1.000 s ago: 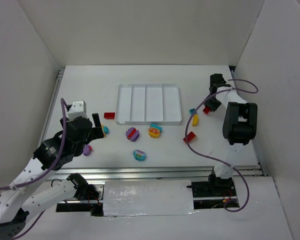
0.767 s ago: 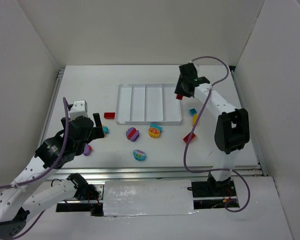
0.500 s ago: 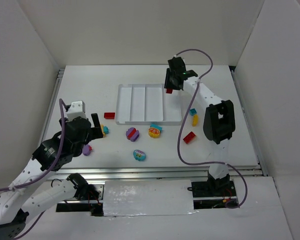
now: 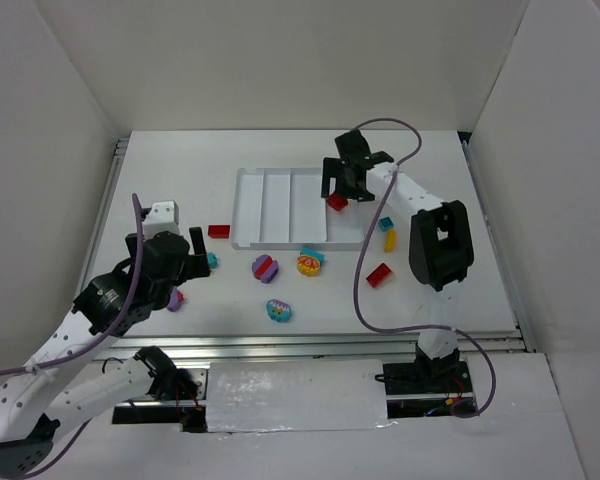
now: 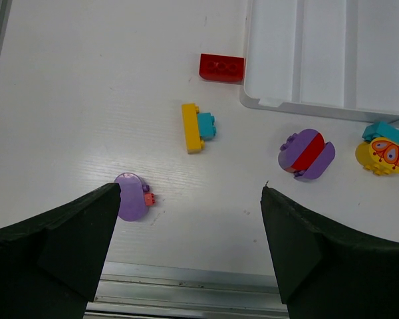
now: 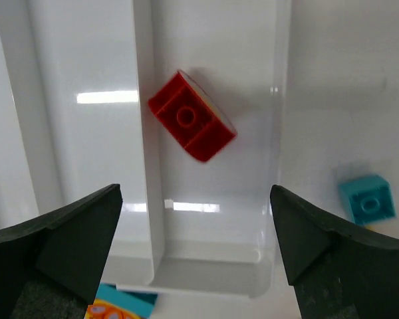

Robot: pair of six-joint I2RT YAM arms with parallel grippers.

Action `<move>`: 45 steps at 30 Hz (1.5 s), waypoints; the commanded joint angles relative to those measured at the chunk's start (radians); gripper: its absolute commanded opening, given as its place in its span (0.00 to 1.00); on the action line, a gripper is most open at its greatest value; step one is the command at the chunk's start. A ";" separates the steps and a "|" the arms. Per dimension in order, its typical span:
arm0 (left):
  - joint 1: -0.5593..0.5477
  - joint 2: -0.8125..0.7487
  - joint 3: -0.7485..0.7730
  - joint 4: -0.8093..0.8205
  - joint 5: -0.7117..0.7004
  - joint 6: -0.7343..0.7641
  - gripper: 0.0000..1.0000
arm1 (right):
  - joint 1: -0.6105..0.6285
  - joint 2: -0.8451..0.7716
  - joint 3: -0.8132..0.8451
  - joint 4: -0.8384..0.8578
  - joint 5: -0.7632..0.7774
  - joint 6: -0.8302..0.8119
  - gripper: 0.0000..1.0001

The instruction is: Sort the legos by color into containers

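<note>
Next, I move my right gripper to the red brick on the table near the yellow brick and close it on the red brick's sides [image 4: 379, 275].
The white tray [image 4: 280, 205] has four long compartments. One red lego [image 4: 336, 202] lies loose in the rightmost compartment, tilted against the divider [image 6: 143, 133]. My right gripper [image 4: 346, 180] hovers over it, open and holding nothing, as the right wrist view [image 6: 196, 219] shows. At the near left, my left gripper [image 4: 180, 258] hangs open above the table, empty [image 5: 189, 199]. A purple lego [image 5: 131, 196] lies by its left finger.
Loose on the table: a red brick [image 4: 218, 231], a yellow-and-teal piece [image 5: 197, 126], a purple-and-red round [image 4: 266, 268], an orange round [image 4: 309, 262], a teal multicoloured piece [image 4: 279, 310], a red brick [image 4: 379, 275], teal [image 6: 368, 199] and yellow [image 4: 390, 240] bricks right of the tray.
My right arm swung from the right side over the tray with a red lego, then opened; the lego now lies in the rightmost compartment. The left arm barely moved.
</note>
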 commanded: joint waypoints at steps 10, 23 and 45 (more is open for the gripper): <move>0.013 -0.018 -0.003 0.050 0.023 0.032 0.99 | 0.052 -0.640 -0.727 0.045 0.238 0.429 1.00; 0.020 0.001 -0.007 0.070 0.082 0.063 1.00 | 0.114 -0.743 -0.986 0.117 0.346 0.652 0.98; 0.020 -0.019 0.017 0.092 0.256 0.047 0.99 | 0.135 -0.916 -1.111 0.512 -0.177 0.199 0.00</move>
